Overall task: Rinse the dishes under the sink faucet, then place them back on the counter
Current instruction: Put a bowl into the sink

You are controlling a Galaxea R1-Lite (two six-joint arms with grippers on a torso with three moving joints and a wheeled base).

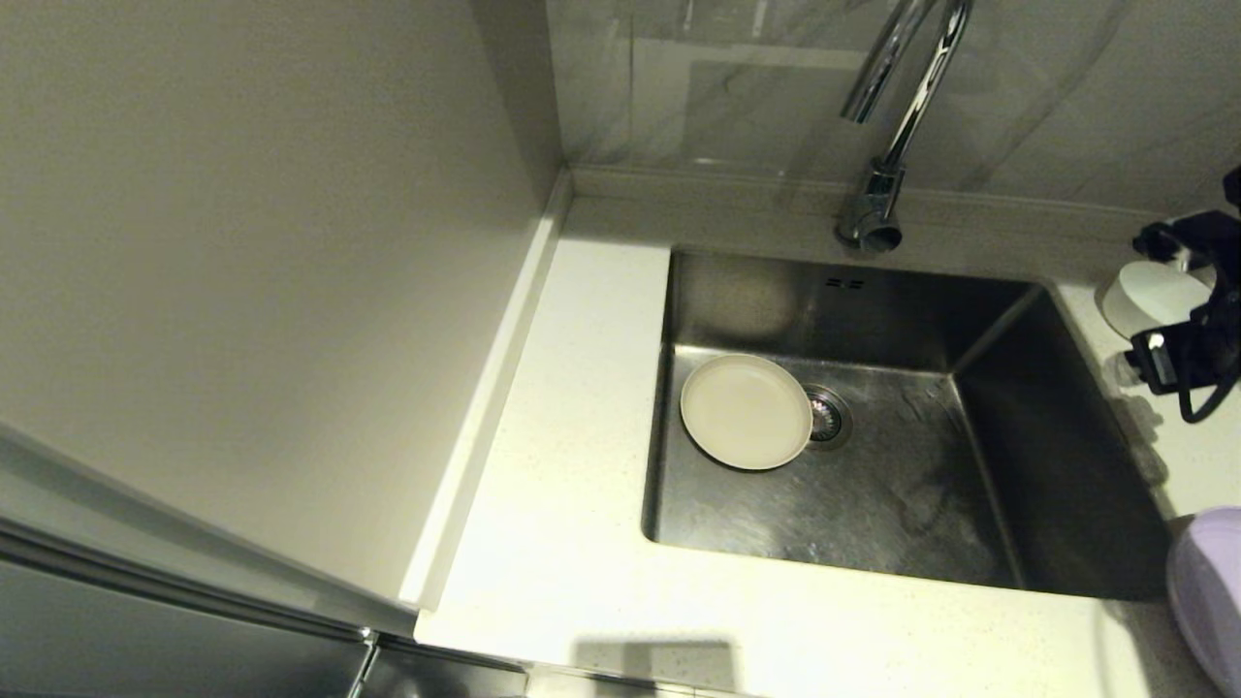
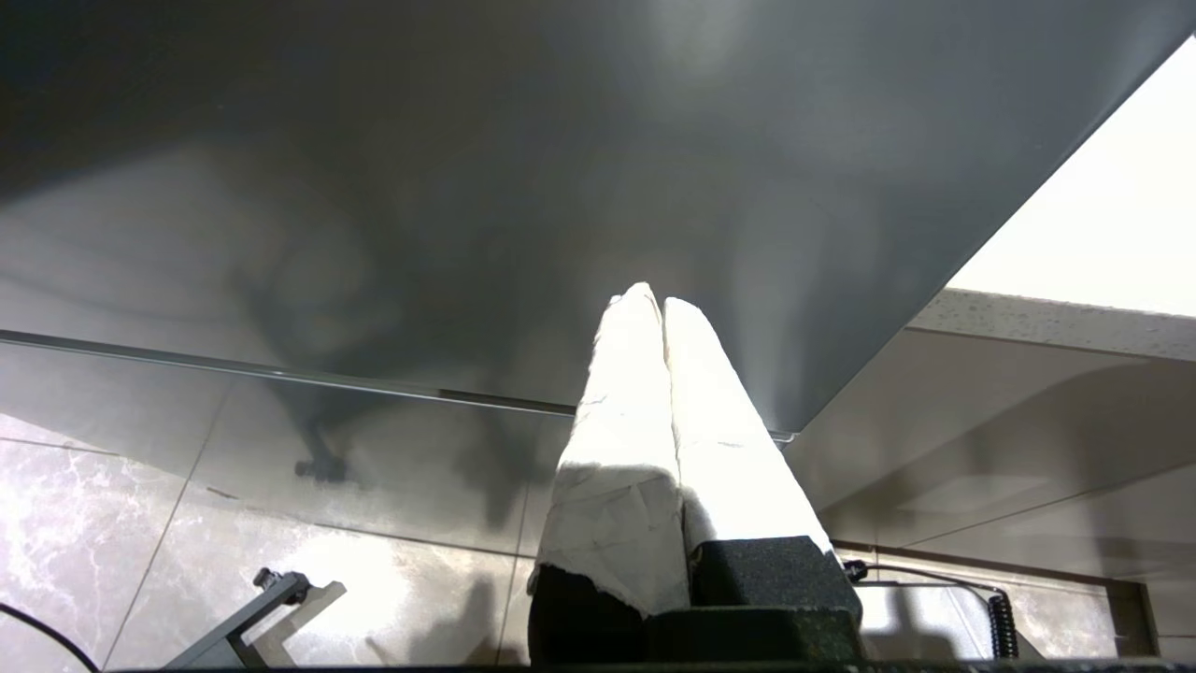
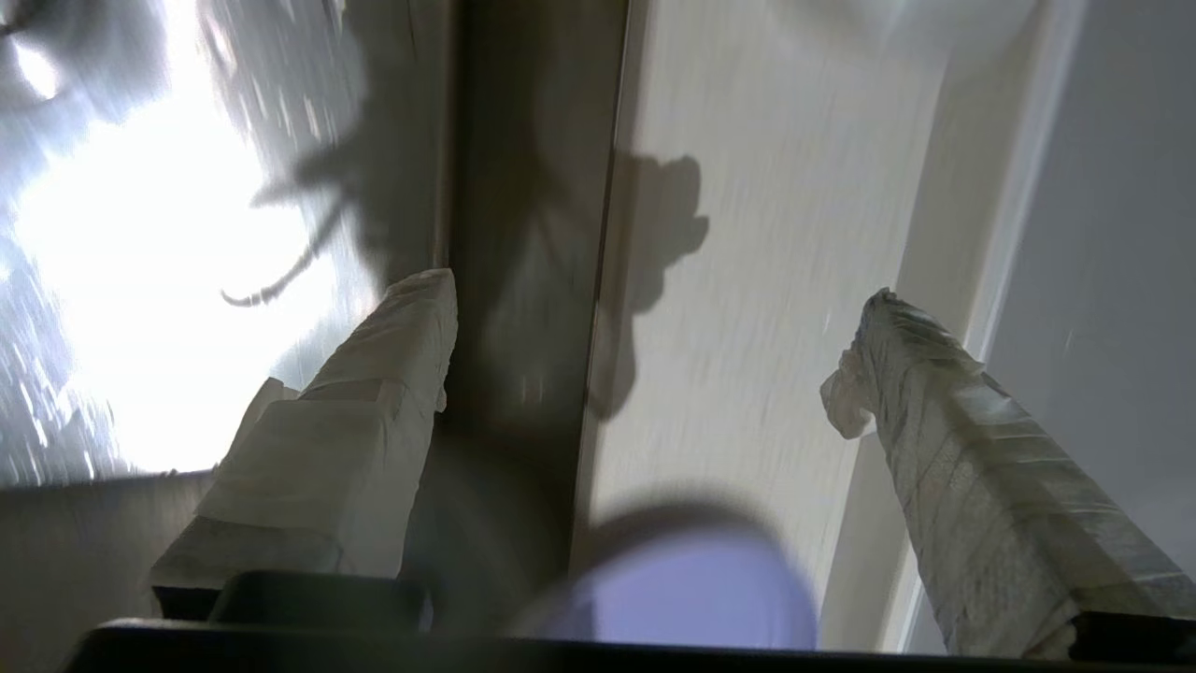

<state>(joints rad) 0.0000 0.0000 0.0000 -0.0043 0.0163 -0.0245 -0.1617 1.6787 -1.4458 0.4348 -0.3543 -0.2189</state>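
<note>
My right gripper needs to go to the white bowl next and close on the bowl's rim (image 1: 1118,283) on the side that faces the sink.
The cream plate (image 1: 747,412) lies flat in the sink (image 1: 902,485), left of the drain strainer (image 1: 829,419). The faucet (image 1: 887,126) rises behind the sink; no water shows. On the counter (image 1: 572,504) to the right of the sink stand the white bowl (image 1: 1149,296), at the back, and the lilac plate (image 1: 1207,591), cut off by the front right edge. My right gripper (image 3: 654,294) hangs open and empty above the counter (image 3: 766,234) by the sink's right rim, just in front of the white bowl. My left gripper (image 2: 654,299) is shut and empty, parked low before the cabinet front.
A grey wall panel (image 1: 242,242) borders the counter on the left, and a tiled backsplash (image 1: 727,87) stands behind it. My right arm's black body and cable (image 1: 1197,349) partly hide the bowl. Bare counter runs left of and in front of the sink.
</note>
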